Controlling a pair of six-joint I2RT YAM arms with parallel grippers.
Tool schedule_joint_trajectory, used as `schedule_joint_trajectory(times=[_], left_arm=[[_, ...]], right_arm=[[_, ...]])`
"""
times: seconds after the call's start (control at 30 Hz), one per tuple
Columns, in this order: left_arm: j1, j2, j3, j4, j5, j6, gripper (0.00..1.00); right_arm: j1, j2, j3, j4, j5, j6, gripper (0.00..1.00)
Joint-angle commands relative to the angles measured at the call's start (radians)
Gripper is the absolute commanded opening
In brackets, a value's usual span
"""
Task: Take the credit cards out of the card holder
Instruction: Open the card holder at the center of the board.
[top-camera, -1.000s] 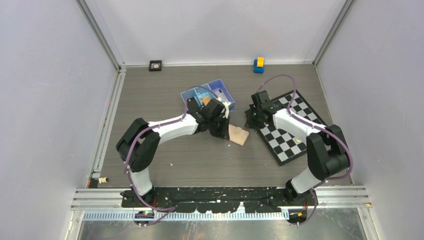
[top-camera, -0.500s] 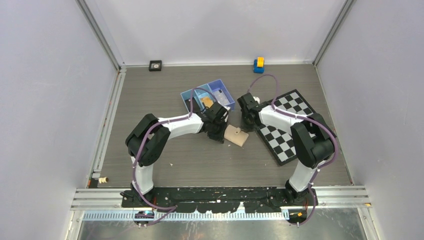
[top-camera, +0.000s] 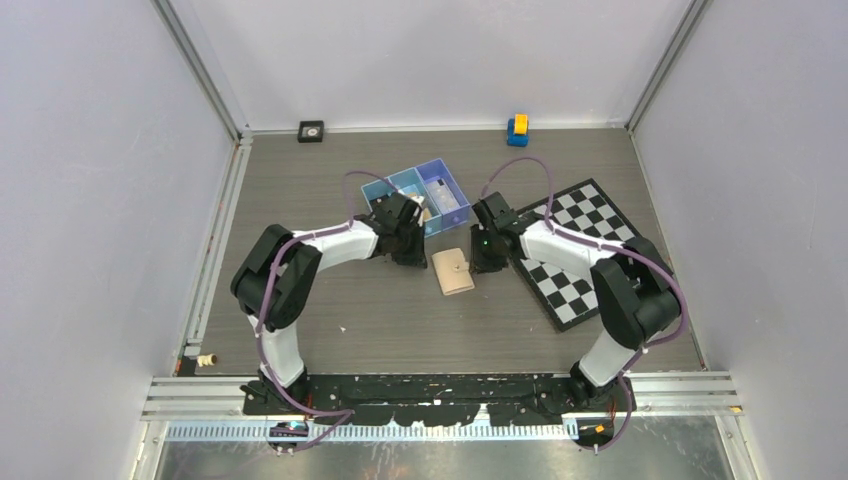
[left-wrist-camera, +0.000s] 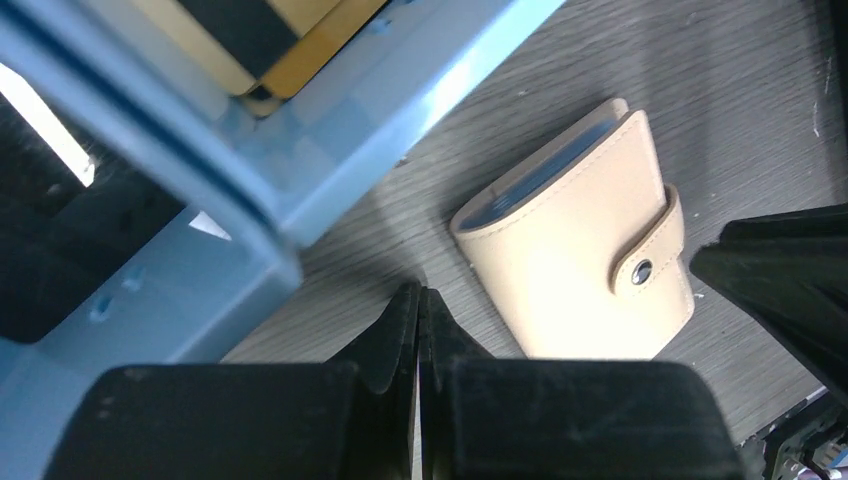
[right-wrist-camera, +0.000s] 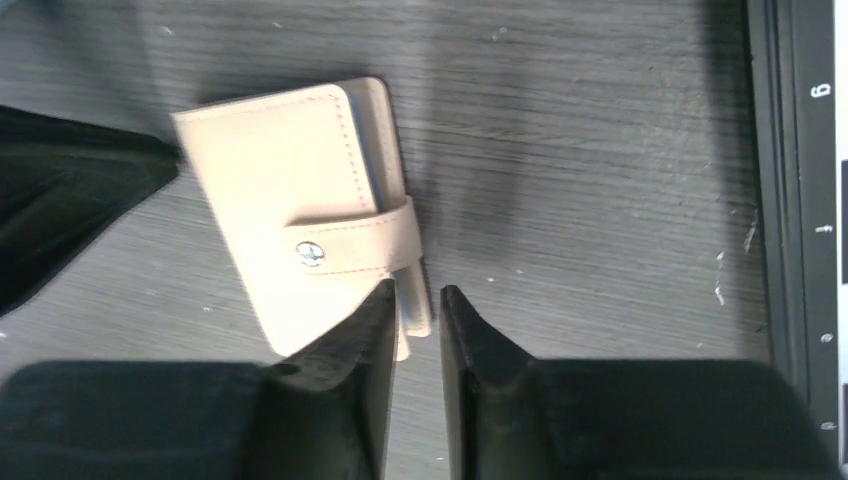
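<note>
With my right gripper's fingers at the corner beside the snapped tab, my left gripper next pins the card holder while my right gripper takes the tab (right-wrist-camera: 352, 246).
The tan card holder (top-camera: 453, 272) lies flat and snapped shut on the table between my two grippers. It shows in the left wrist view (left-wrist-camera: 575, 255) with grey card edges (left-wrist-camera: 545, 172) in its open end, and in the right wrist view (right-wrist-camera: 300, 205). My left gripper (top-camera: 410, 250) is shut and empty, its tips (left-wrist-camera: 418, 292) on the table just left of the holder. My right gripper (top-camera: 480, 258) has its jaws a narrow gap apart (right-wrist-camera: 416, 292) over the holder's tab corner, not clamped. An orange and black card (left-wrist-camera: 265, 40) lies in the blue tray.
The blue three-compartment tray (top-camera: 445, 178) stands just behind the left gripper, its wall close in the left wrist view (left-wrist-camera: 300, 150). A checkerboard (top-camera: 580, 270) lies to the right, with its edge in the right wrist view (right-wrist-camera: 795, 200). A blue-yellow toy (top-camera: 517, 129) and a small black object (top-camera: 311, 130) sit at the back wall.
Both grippers have moved left. The card holder has slid left and turned with its short side toward me. The left gripper has drawn back toward the tray.
</note>
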Motion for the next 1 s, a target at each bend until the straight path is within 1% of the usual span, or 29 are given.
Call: schedule_joint_trajectory(times=[0.0,0.03,0.1,0.13,0.2,0.27,0.33,0.43,0.5,0.63,0.73,0.8,0.97], left_arm=[[0.008,-0.069,-0.037,0.030,0.020,-0.021,0.00],[0.007,-0.081,-0.042,0.027,0.025,-0.025,0.00],[0.008,-0.103,-0.063,0.028,0.036,-0.040,0.00],[0.007,-0.114,-0.074,0.034,0.041,-0.048,0.01],[0.007,-0.127,-0.102,0.066,0.069,-0.072,0.03],[0.008,-0.127,-0.126,0.109,0.124,-0.103,0.09],[0.008,-0.110,-0.134,0.137,0.167,-0.129,0.17],[0.008,-0.084,-0.132,0.167,0.222,-0.153,0.30],[0.009,-0.071,-0.131,0.183,0.244,-0.164,0.35],[0.012,-0.058,-0.136,0.216,0.272,-0.183,0.37],[0.021,-0.039,-0.139,0.238,0.297,-0.199,0.38],[0.028,-0.023,-0.139,0.258,0.310,-0.211,0.38],[0.042,0.009,-0.145,0.302,0.351,-0.244,0.38]], right_arm=[[0.006,-0.087,-0.013,0.074,-0.002,-0.004,0.37],[0.006,-0.089,-0.018,0.085,-0.001,-0.003,0.43],[0.007,-0.089,-0.023,0.103,-0.009,-0.006,0.50],[0.009,-0.087,-0.025,0.115,-0.019,-0.008,0.55],[0.012,-0.081,-0.035,0.158,-0.056,-0.008,0.73],[0.013,-0.065,-0.037,0.179,-0.079,-0.009,0.79],[0.014,-0.040,-0.028,0.186,-0.086,-0.006,0.80],[0.016,-0.001,-0.014,0.205,-0.115,-0.005,0.80],[0.018,0.022,-0.005,0.203,-0.120,-0.001,0.78],[0.019,0.056,0.021,0.156,-0.060,0.003,0.66],[0.024,0.080,0.033,0.144,-0.052,0.006,0.58],[0.030,0.087,0.042,0.132,-0.036,0.007,0.50],[0.034,0.076,0.029,0.145,-0.064,0.020,0.39]])
